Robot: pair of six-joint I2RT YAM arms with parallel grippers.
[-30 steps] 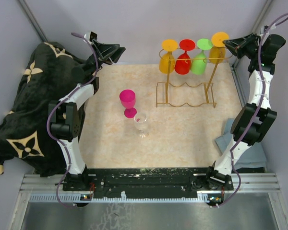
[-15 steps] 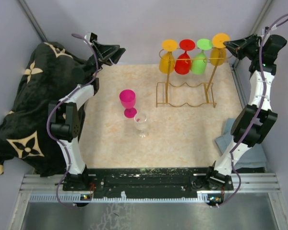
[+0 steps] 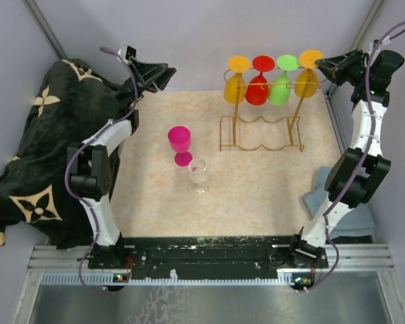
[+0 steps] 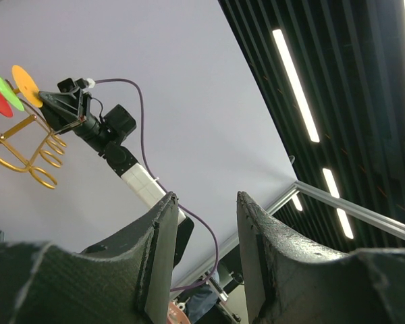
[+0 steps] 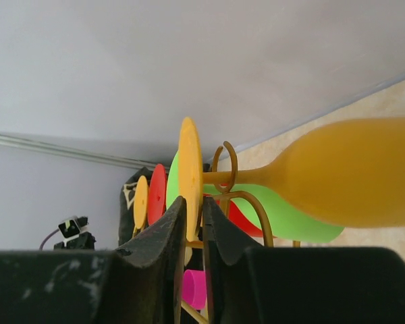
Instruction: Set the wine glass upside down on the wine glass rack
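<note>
The pink glass is next for my left gripper. It should go there and close on the glass's rim (image 3: 169,134), at the side nearest the dark patterned blanket.
The gold wire wine glass rack (image 3: 260,135) stands at the back right of the mat. An orange glass (image 3: 235,84), a red glass (image 3: 258,86) and a green glass (image 3: 280,86) hang on it upside down. A second orange wine glass (image 3: 306,81) hangs at the rail's right end. My right gripper (image 3: 322,63) is shut on its foot disc (image 5: 190,169), which sits between the fingers (image 5: 169,229) next to the rack's end loop (image 5: 224,162). My left gripper (image 3: 167,71) is open and empty, raised at the back left (image 4: 206,196).
A pink glass (image 3: 179,143) and a clear glass (image 3: 198,174) stand upright mid-mat. A dark patterned blanket (image 3: 34,148) lies along the left side. A grey cloth (image 3: 320,192) lies by the right arm. Walls close in behind and at the sides.
My right gripper has shifted slightly right and down with the orange glass's foot in it; the glass bowl swung a little lower. The left arm has not moved.
</note>
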